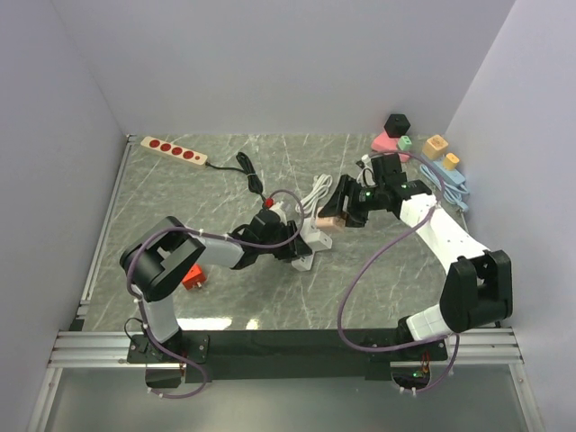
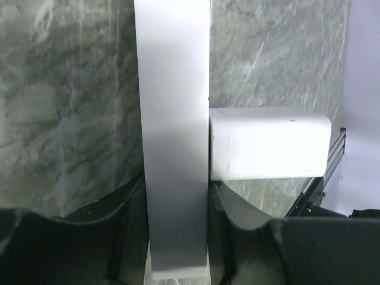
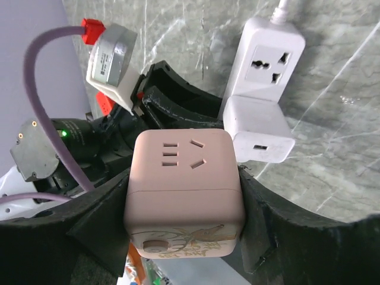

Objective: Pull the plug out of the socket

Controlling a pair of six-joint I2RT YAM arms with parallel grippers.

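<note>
Next, I put the pink cube aside, as the white charger sits against my left gripper's fingertip. Then my left gripper will take the strip's cable end (image 3: 274,31).
The socket is a white power strip (image 1: 312,241), standing on its edge in the middle of the table. My left gripper (image 1: 286,241) is shut on its near end, and its jaws clamp the strip (image 2: 175,119) from both sides. A white charger block (image 2: 267,142) sticks out of the strip's face. The plug is a pink cube adaptor (image 3: 184,178) with slots on top. My right gripper (image 3: 184,202) is shut on it, just right of the strip (image 3: 270,59) and beside the charger (image 3: 261,133). The cube's prongs are hidden. From above, the pink cube (image 1: 331,221) sits between the right gripper's fingers (image 1: 342,202).
A beige strip with red sockets (image 1: 175,150) lies at the back left, with a black cable (image 1: 247,171) trailing from it. Coloured blocks (image 1: 396,135) crowd the back right corner. A red object (image 1: 192,277) sits by the left arm. Walls close in on three sides.
</note>
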